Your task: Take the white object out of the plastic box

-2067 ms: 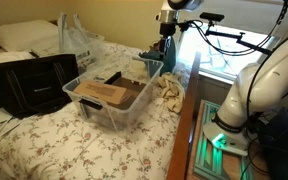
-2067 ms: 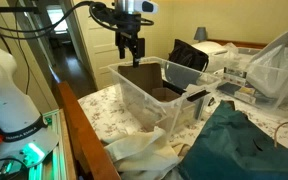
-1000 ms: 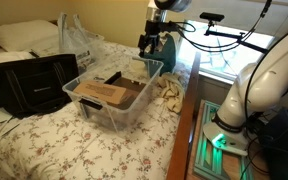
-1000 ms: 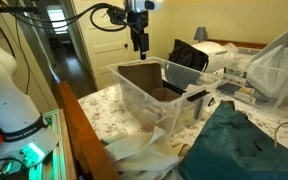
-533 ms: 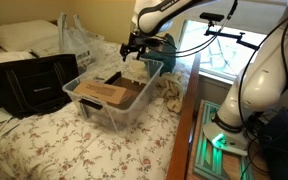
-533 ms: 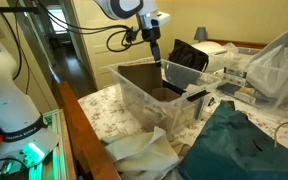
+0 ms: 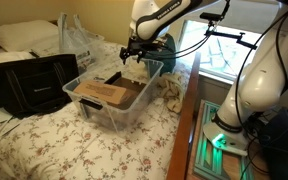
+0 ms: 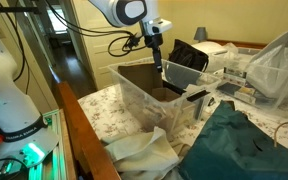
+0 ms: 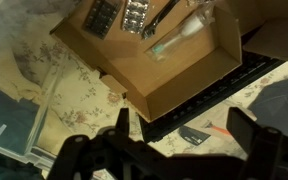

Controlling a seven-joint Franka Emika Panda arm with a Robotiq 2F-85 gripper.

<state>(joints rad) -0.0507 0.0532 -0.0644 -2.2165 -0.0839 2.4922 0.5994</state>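
The robot's gripper should next go down into the cardboard tray and close on the white object's end (image 7: 119, 83) (image 9: 165, 45) nearest the slim black tool.
The clear plastic box (image 7: 134, 108) (image 8: 144, 105) sits on the flowered bed in both exterior views. Inside it lies an open brown cardboard tray (image 9: 154, 65) (image 7: 102, 92). A slim white object (image 9: 176, 40) lies in the tray next to blister packs (image 9: 134, 15). My gripper (image 7: 133, 52) (image 8: 158, 62) (image 9: 184, 135) hangs open and empty above the box's far end, over the tray's edge. It touches nothing. The white object is too small to make out in the exterior views.
A black flat item (image 9: 209, 90) lies under the tray, with a small black card (image 9: 196, 137) beside it. A black bag (image 7: 29, 85) and a crinkled clear bag (image 7: 76, 38) lie beside the box. A white cloth (image 7: 170, 92) and a dark green cloth (image 8: 239, 145) lie near the bed's edge.
The arm has swung from upright beside the box to reaching over it. The gripper has moved over the box's interior and a little lower, still open.
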